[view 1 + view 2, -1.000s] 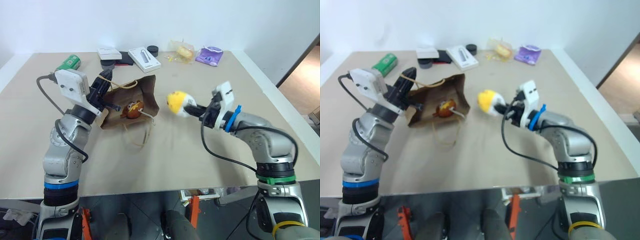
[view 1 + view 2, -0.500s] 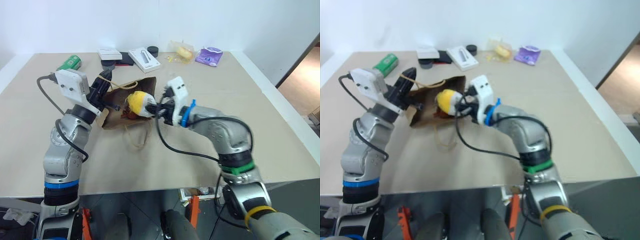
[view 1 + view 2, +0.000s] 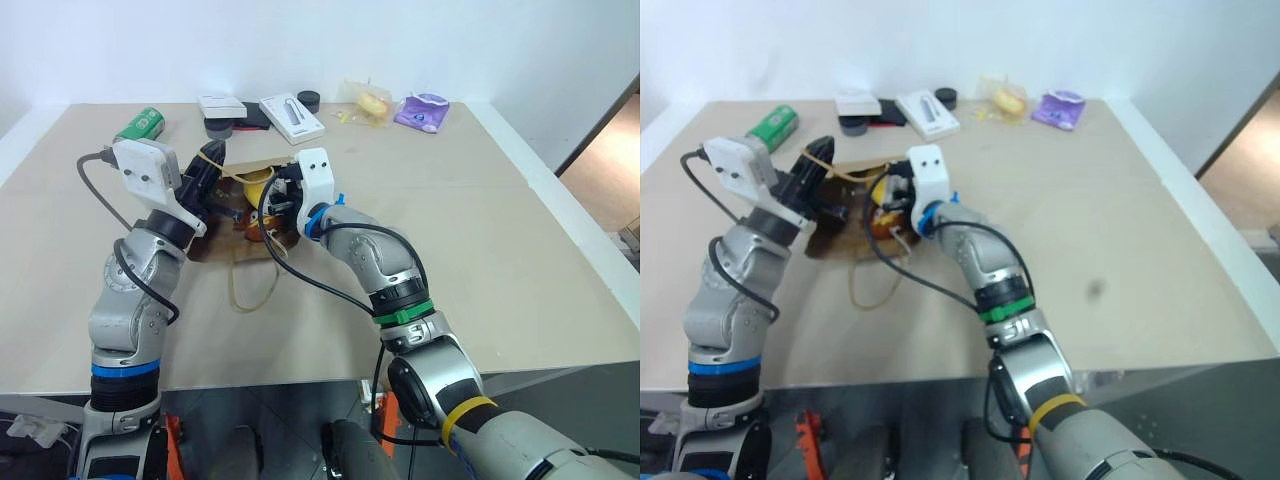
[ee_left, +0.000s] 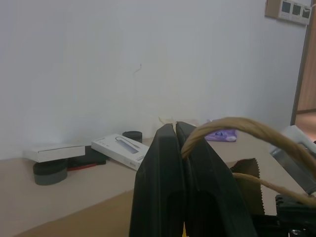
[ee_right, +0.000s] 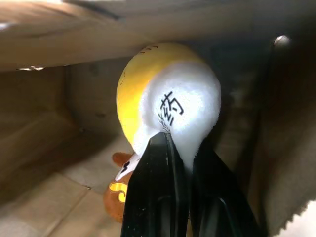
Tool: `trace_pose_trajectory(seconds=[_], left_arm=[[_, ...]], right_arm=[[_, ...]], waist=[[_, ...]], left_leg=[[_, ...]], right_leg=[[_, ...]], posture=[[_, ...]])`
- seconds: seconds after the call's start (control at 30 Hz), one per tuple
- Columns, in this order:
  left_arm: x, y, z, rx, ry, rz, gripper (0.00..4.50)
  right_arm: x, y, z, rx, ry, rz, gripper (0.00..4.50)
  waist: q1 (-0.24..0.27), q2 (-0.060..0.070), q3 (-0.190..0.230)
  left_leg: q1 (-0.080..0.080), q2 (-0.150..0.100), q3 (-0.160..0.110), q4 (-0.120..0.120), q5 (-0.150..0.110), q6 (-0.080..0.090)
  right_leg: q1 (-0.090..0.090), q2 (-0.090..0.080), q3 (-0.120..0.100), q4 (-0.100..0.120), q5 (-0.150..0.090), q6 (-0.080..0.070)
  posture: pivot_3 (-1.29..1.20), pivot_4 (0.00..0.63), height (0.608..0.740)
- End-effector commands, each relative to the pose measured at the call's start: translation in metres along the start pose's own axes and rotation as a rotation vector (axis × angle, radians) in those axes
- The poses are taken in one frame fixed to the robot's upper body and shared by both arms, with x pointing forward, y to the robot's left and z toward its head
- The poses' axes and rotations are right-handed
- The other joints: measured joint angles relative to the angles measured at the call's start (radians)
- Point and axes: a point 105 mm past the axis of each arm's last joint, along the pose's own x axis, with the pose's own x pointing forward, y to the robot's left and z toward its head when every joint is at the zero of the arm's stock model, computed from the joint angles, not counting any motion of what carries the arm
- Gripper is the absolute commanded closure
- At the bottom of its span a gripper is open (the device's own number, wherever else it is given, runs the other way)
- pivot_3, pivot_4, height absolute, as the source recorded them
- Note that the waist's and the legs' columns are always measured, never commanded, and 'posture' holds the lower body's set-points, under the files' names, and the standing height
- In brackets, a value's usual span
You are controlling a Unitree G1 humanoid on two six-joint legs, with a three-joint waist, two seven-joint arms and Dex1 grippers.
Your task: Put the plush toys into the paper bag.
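My left gripper has the brown paper bag, which now lies on its side. Next, I let go of it upright on the tan tabletop (image 3: 268, 276) under its trailing second handle loop.
The brown paper bag (image 3: 215, 238) lies on its side, its mouth facing the front. My left gripper (image 3: 208, 158) is shut on the bag's upper cord handle (image 4: 222, 126) and holds the mouth up. My right gripper (image 5: 180, 143) reaches into the mouth, shut on the yellow-and-white egg-shaped plush toy (image 5: 168, 106), which hangs inside the bag above its floor. The brown plush animal (image 5: 118, 195) lies on the bag's floor just below it. The second handle loop (image 3: 250, 285) trails on the table in front of the bag.
Along the table's far edge stand a green can (image 3: 138, 124), two white boxes (image 3: 290, 115), a black round item (image 3: 308, 100), a clear packet with yellow contents (image 3: 368, 102) and a purple pouch (image 3: 420, 110). The tan tabletop (image 3: 480, 250) stretches right of the bag.
My right arm has swung left, carrying the yellow-and-white toy from over the open table into the bag's mouth. My left gripper has stayed in place on the handle.
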Motion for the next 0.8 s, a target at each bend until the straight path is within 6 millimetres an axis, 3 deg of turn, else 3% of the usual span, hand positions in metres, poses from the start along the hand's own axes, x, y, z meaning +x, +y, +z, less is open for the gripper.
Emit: trace_pose_trajectory(seconds=[0.03,0.1,0.13,0.17,0.23,0.27,0.37,0.47,0.53,0.63,0.8], left_arm=[[0.000,-0.001,0.016,-0.001,-0.054,0.003,4.50],[0.001,-0.001,0.016,-0.013,-0.053,0.007,4.50],[0.002,-0.001,0.016,-0.019,-0.052,0.007,4.50],[0.002,-0.001,0.016,-0.024,-0.052,0.006,4.50],[0.004,-0.002,0.016,-0.039,-0.050,0.005,4.50],[0.005,-0.001,0.017,-0.045,-0.050,0.006,4.50],[0.007,0.001,0.018,-0.063,-0.049,0.013,4.50],[0.009,0.004,0.017,-0.085,-0.043,0.023,4.50],[0.010,0.006,0.018,-0.098,-0.041,0.029,4.50],[0.012,0.007,0.017,-0.107,-0.033,0.026,4.50],[0.014,0.009,0.016,-0.125,-0.026,0.030,4.50]], right_arm=[[-0.005,0.013,0.024,-0.042,-0.083,0.070,2.82],[-0.013,0.014,0.027,-0.055,-0.092,0.107,2.01],[-0.017,0.014,0.029,-0.061,-0.099,0.125,1.28],[-0.020,0.013,0.030,-0.063,-0.102,0.134,1.11],[-0.028,0.010,0.031,-0.081,-0.105,0.144,0.23],[-0.033,0.010,0.031,-0.087,-0.107,0.167,0.05],[-0.050,0.006,0.031,-0.128,-0.126,0.204,0.05],[-0.073,0.006,0.031,-0.276,-0.189,0.277,0.05],[-0.087,0.004,0.020,-0.484,-0.211,0.306,0.05],[-0.102,-0.009,-0.013,-0.770,-0.203,0.311,0.05],[-0.110,-0.019,-0.052,-1.271,-0.238,0.330,0.05]], waist=[[0.000,0.000,0.000],[0.000,0.000,0.000],[0.000,0.000,0.000],[0.000,0.000,0.000],[0.000,0.000,0.000],[0.001,0.000,0.000],[0.001,0.000,0.000],[0.001,0.000,0.000],[0.001,0.000,0.000],[0.001,0.000,0.000],[-0.004,0.000,0.000]], left_leg=[[0.000,0.000,0.000,0.000,0.000,0.000],[0.000,0.000,0.000,0.000,0.000,0.000],[0.000,0.000,-0.001,0.000,0.000,0.000],[0.000,0.000,-0.001,0.000,0.000,0.000],[0.000,0.000,-0.001,0.000,0.000,0.000],[0.000,0.000,-0.001,0.000,0.000,0.000],[0.000,0.000,-0.001,0.000,0.000,0.000],[0.000,0.000,-0.001,0.000,0.000,0.000],[0.000,0.000,-0.001,0.000,0.000,0.000],[0.000,-0.001,-0.001,0.000,0.000,0.000],[0.002,-0.001,0.002,0.000,0.000,0.000]], right_leg=[[0.000,0.000,0.000,0.000,0.000,0.000],[0.000,0.000,0.000,0.000,0.000,0.000],[0.000,0.000,0.000,0.000,0.000,0.000],[0.000,0.000,-0.001,0.000,0.000,0.000],[0.000,0.000,-0.001,0.000,0.000,0.000],[0.000,0.000,0.000,0.000,0.000,0.000],[0.000,0.000,-0.001,0.000,0.000,0.001],[0.000,0.000,-0.001,0.000,-0.001,0.002],[0.000,0.000,-0.001,0.000,-0.003,0.005],[0.001,0.000,-0.001,0.000,-0.004,0.007],[0.000,0.000,0.002,0.000,-0.004,0.006]], posture=[[0.00,0.150,0.740],[0.00,0.150,0.740],[0.00,0.150,0.740],[0.00,0.150,0.740],[0.00,0.150,0.740],[0.00,0.150,0.740],[0.00,0.150,0.740],[0.00,0.150,0.740],[0.00,0.150,0.740],[0.00,0.150,0.740],[0.00,0.150,0.740]])
